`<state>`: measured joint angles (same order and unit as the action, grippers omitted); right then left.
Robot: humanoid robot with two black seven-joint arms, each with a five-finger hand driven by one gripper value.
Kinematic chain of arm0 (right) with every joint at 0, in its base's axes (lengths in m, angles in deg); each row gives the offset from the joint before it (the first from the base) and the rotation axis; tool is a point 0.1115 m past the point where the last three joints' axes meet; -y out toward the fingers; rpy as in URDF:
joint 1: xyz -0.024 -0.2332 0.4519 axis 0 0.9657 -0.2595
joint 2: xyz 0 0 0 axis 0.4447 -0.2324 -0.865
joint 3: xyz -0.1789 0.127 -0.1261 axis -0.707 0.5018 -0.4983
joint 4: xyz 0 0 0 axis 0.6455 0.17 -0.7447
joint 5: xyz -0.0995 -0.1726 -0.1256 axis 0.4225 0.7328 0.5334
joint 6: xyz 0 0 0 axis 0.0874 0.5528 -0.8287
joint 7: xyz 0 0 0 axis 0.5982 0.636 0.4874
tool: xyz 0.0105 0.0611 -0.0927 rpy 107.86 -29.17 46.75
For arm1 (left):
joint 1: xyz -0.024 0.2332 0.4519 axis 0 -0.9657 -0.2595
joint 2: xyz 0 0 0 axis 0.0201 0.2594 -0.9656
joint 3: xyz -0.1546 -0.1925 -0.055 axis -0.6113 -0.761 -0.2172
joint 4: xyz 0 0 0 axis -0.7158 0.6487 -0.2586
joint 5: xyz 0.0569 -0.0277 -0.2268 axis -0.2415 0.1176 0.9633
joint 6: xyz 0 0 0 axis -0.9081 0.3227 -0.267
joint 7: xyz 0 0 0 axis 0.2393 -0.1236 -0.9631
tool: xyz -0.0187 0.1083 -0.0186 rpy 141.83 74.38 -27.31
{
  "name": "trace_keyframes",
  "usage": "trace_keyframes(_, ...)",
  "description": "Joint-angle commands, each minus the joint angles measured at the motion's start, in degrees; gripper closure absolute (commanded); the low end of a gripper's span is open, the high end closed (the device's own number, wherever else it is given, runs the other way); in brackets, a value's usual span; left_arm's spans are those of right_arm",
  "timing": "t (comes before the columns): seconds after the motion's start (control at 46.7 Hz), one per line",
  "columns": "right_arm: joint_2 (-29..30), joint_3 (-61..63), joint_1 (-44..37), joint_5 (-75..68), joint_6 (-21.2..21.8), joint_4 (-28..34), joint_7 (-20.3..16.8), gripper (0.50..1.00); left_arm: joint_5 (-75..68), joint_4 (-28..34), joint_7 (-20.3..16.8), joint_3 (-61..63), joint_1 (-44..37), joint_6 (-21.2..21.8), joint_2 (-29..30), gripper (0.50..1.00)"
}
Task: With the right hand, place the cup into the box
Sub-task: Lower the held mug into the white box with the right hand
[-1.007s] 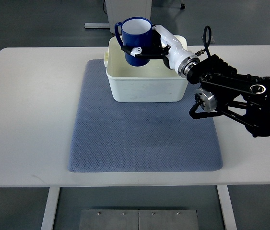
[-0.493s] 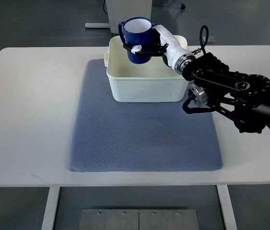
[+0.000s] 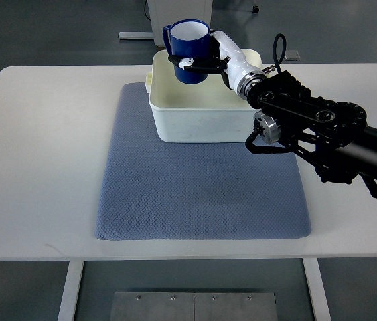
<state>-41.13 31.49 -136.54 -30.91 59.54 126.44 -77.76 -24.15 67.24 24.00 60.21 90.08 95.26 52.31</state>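
Note:
Next, I release the blue cup with my right gripper inside the white box (image 3: pixel 205 101), by its near side's middle. The cup now hangs above the box's opening.
A blue cup (image 3: pixel 189 41) with a white inside and its handle to the left is held upright in my right hand (image 3: pixel 209 61), whose fingers wrap its lower side. The cup hangs above the far left part of the white box (image 3: pixel 201 120), over its back rim. The box stands open at the far edge of the blue-grey mat (image 3: pixel 201 187). My right arm (image 3: pixel 322 130) reaches in from the right edge across the box's right corner. The left arm is out of the picture.
The white table (image 3: pixel 41 154) carries the mat in its middle. A white cabinet base (image 3: pixel 178 10) stands on the floor just behind the table, beyond the box.
My right hand has carried the cup a little farther back and down over the box, and the arm has stretched further in from the right.

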Motion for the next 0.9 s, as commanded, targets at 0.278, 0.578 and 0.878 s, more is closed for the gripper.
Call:
trace_keyframes(0.278,-0.1,-0.2,-0.1,0.0,0.0,-0.4,-1.3,1.000,0.0,0.0,-0.1,0.0,0.0,0.0,0.0,0.500)
trace_keyframes(0.578,0.0,-0.2,0.3,0.0,0.0,-0.4,-1.2,1.000,0.0,0.0,0.0,0.0,0.0,0.0,0.0,0.500)
trace_keyframes(0.878,0.6,-0.4,1.2,0.1,0.0,-3.4,-1.2,1.000,0.0,0.0,0.0,0.0,0.0,0.0,0.0,0.500)
